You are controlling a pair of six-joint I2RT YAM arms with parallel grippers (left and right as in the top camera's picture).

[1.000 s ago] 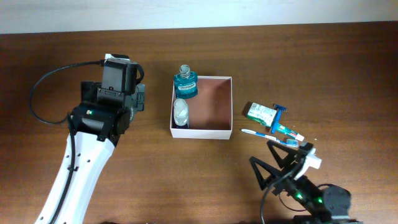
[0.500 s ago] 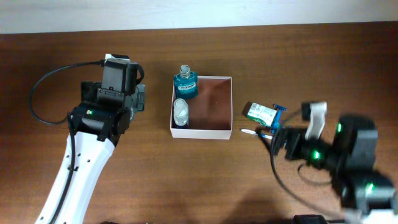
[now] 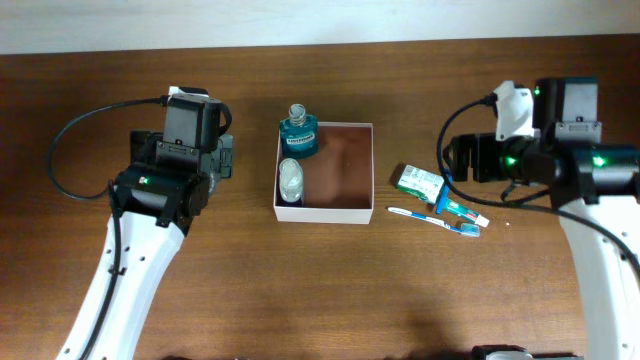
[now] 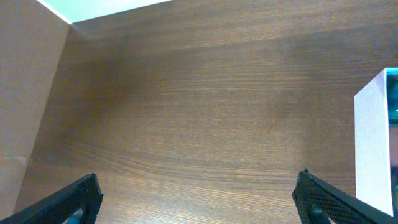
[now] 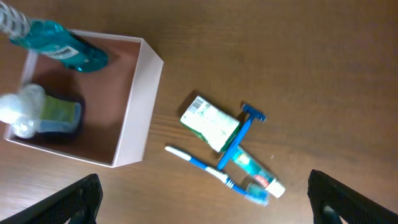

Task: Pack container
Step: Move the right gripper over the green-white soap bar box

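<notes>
The green packet beside the blue razor is next for my right gripper, which should go to it and close across the packet's long sides (image 3: pixel 422 185) (image 5: pixel 213 127).
The container (image 3: pixel 346 166) is a shallow white-walled box with a reddish-brown floor at mid-table. Inside, along its left side, a teal mouthwash bottle (image 3: pixel 298 136) leans on the back corner and a small white-capped bottle (image 3: pixel 290 180) lies nearer the front. My left gripper (image 3: pixel 228 158) hovers open just left of the box; the left wrist view shows its tips (image 4: pixel 202 208) over bare wood, with the box wall (image 4: pixel 373 143) at the right. My right gripper (image 3: pixel 462 158) is open, right of the box above the loose toiletries, its tips (image 5: pixel 208 208) wide apart and empty.
Right of the box lie a green packet (image 3: pixel 417 181), a blue razor (image 3: pixel 445 189), a toothpaste tube (image 3: pixel 466 210) and a blue-and-white toothbrush (image 3: pixel 428 216). The right wrist view shows the same packet (image 5: pixel 210 123), toothbrush (image 5: pixel 202 163) and box wall (image 5: pixel 138 106).
The right arm has swung up from the table's front edge to the back right, beside the toiletries. The left arm and the box contents have not moved.
</notes>
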